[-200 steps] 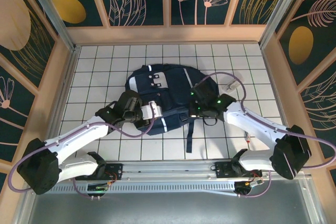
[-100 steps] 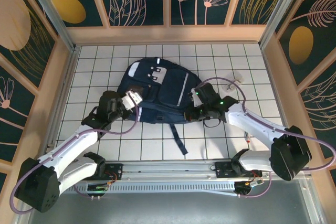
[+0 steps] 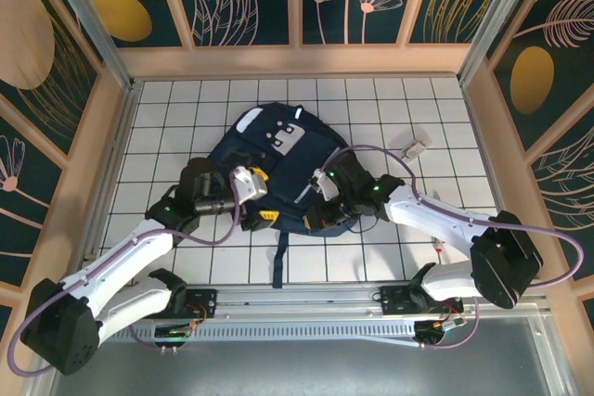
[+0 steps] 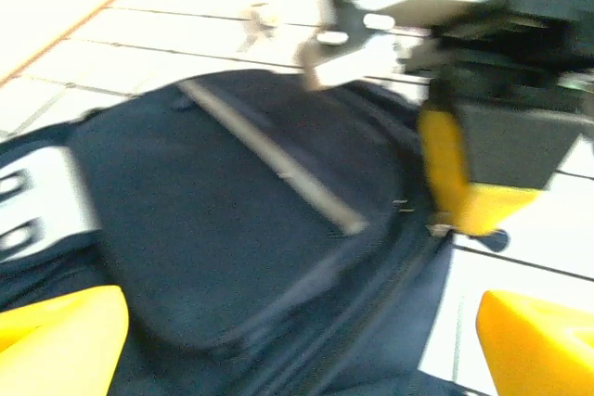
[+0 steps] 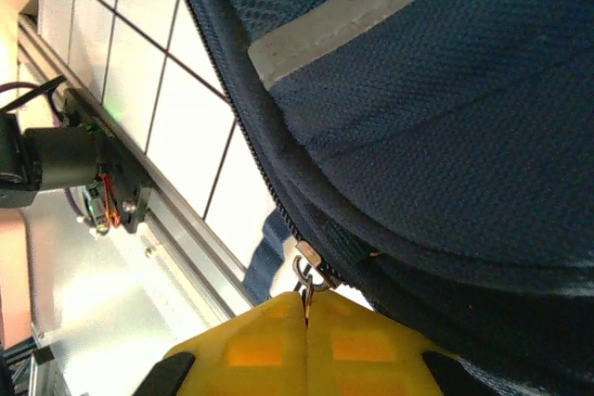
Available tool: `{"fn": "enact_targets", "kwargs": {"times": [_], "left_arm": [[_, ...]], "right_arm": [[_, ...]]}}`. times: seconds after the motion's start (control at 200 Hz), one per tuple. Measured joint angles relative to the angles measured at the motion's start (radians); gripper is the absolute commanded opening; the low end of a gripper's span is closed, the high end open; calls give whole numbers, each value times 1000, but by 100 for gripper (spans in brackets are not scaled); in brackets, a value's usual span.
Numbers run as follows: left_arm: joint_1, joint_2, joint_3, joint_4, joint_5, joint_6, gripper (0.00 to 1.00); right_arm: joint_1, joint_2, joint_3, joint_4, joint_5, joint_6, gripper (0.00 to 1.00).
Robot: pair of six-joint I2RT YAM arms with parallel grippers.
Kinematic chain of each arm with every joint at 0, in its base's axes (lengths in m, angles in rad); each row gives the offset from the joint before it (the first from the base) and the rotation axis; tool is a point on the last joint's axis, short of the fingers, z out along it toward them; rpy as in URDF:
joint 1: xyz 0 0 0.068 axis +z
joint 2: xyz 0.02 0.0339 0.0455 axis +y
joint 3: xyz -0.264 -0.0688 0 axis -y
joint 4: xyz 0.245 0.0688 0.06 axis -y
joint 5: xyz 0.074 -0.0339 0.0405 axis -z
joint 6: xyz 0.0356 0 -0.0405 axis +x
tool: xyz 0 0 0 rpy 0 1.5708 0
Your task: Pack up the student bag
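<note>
The bag's zip is loose behind the zipper pull in my right gripper, so my left gripper will pinch the zip farther (image 4: 320, 373) along to hold it steady before pulling.
The student bag (image 3: 283, 150) lies flat in the middle of the tiled table, navy with grey stripes and white patches. My left gripper (image 3: 260, 196) hovers over its near-left part, open, with the yellow fingertips (image 4: 56, 340) wide apart over the navy fabric (image 4: 232, 220) and nothing between them. My right gripper (image 3: 314, 212) is at the bag's near edge. Its yellow fingers (image 5: 371, 359) are shut on the metal zipper pull (image 5: 311, 275) of the bag's zip, which runs along the bag's edge (image 5: 269, 173).
A loose navy strap (image 3: 281, 261) trails from the bag toward the rail at the near edge (image 3: 297, 299). A small white object (image 3: 417, 147) lies on the tiles at the right. Wooden walls (image 3: 297, 60) enclose the table on three sides.
My left gripper has opened and let go of the bag. The bag has turned and shifted left. My right gripper has moved left along the near edge, still shut.
</note>
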Motion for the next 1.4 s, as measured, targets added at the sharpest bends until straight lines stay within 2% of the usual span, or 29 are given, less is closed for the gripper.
{"fn": "enact_targets", "kwargs": {"times": [0.195, 0.295, 0.51, 0.601, 0.781, 1.036, 1.056, 1.086, 1.106, 1.161, 1.206, 1.271, 1.401], "left_arm": [[-56, 134, 0, -44, 14, 159, 68], [-82, 193, 5, -56, -16, 241, 59], [-126, 278, 55, -75, -150, 347, 20], [-131, 275, 58, -57, -192, 368, 0], [-140, 229, 35, -28, -271, 390, 0], [-137, 202, 25, -69, -392, 428, 0], [-137, 202, 25, -73, -396, 428, 10], [-137, 202, 25, -79, -396, 429, 32], [-137, 202, 25, -81, -393, 432, 42], [-137, 202, 25, -82, -365, 431, 56], [-137, 201, 25, -79, -328, 430, 59], [-137, 195, 21, -56, -280, 420, 57], [-156, 201, 24, -19, -273, 420, 52]], "right_arm": [[-16, 0, -3, 10, -36, -12, 0], [-18, 0, -15, 18, -42, -14, 0], [-22, 0, -36, 32, -43, -11, 0], [-23, 0, -36, 35, -40, -6, 0], [-22, -1, -35, 15, 9, -6, 0], [-31, -1, 14, -157, 297, 8, 0], [-34, -1, 16, -163, 306, 9, 0], [-39, -1, 18, -170, 311, 8, 0], [-42, -1, 18, -171, 310, 8, 0], [-47, -1, 18, -172, 294, 8, 0], [-47, -1, 18, -168, 268, 8, 0], [-43, -1, 18, -155, 231, 8, 0], [-28, -17, 18, -120, 169, 10, 0]]}}
